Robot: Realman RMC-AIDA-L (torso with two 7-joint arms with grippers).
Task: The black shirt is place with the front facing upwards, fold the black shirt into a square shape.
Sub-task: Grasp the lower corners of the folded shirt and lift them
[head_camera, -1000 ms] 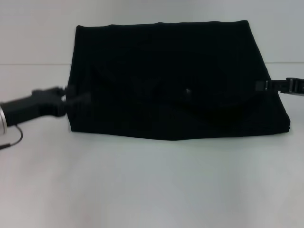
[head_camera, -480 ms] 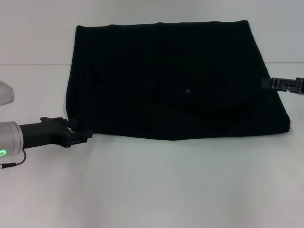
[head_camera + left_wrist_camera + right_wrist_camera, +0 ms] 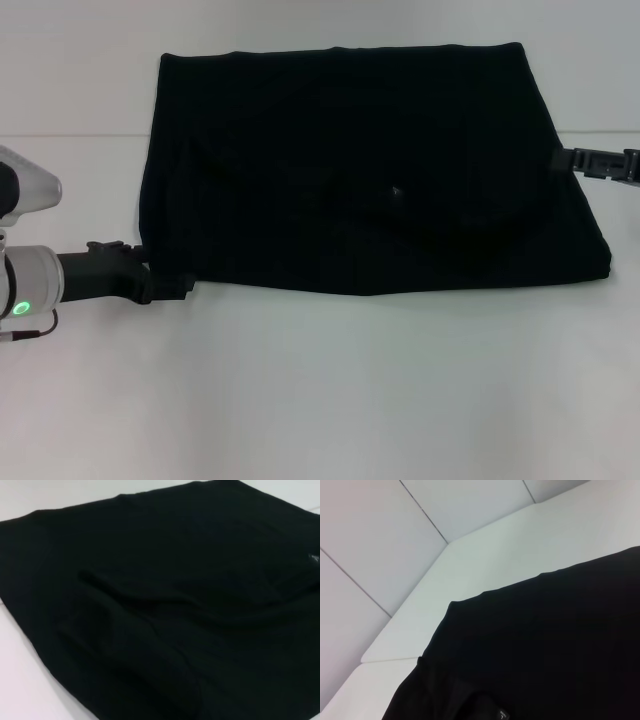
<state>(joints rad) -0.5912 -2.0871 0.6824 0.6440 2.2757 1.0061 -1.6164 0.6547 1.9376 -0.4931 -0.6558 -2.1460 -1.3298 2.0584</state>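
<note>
Next, I close my right gripper on the near corner point(image 3: 604, 274) of the black shirt, opposite my left gripper's end.
The black shirt point(image 3: 360, 170) lies flat on the white table point(image 3: 330, 390), folded into a wide block with its plain black cloth up; lettering shows only on a small label. My left gripper point(image 3: 178, 287) sits low at the shirt's near left corner, touching its edge. My right gripper point(image 3: 562, 160) is at the shirt's right edge, about halfway back. The left wrist view is filled with the black shirt point(image 3: 175, 605) and its soft folds. In the right wrist view the black shirt point(image 3: 560, 645) shows a folded corner and a small label point(image 3: 502, 714).
The white table stretches wide in front of the shirt and to both sides. A pale wall point(image 3: 80, 60) rises behind the table's far edge. A white part of my left arm point(image 3: 30, 190) shows at the left border.
My left gripper has dropped from the middle of the shirt's left edge to its near left corner. The right gripper has drawn back slightly to the right. The shirt has kept its shape.
</note>
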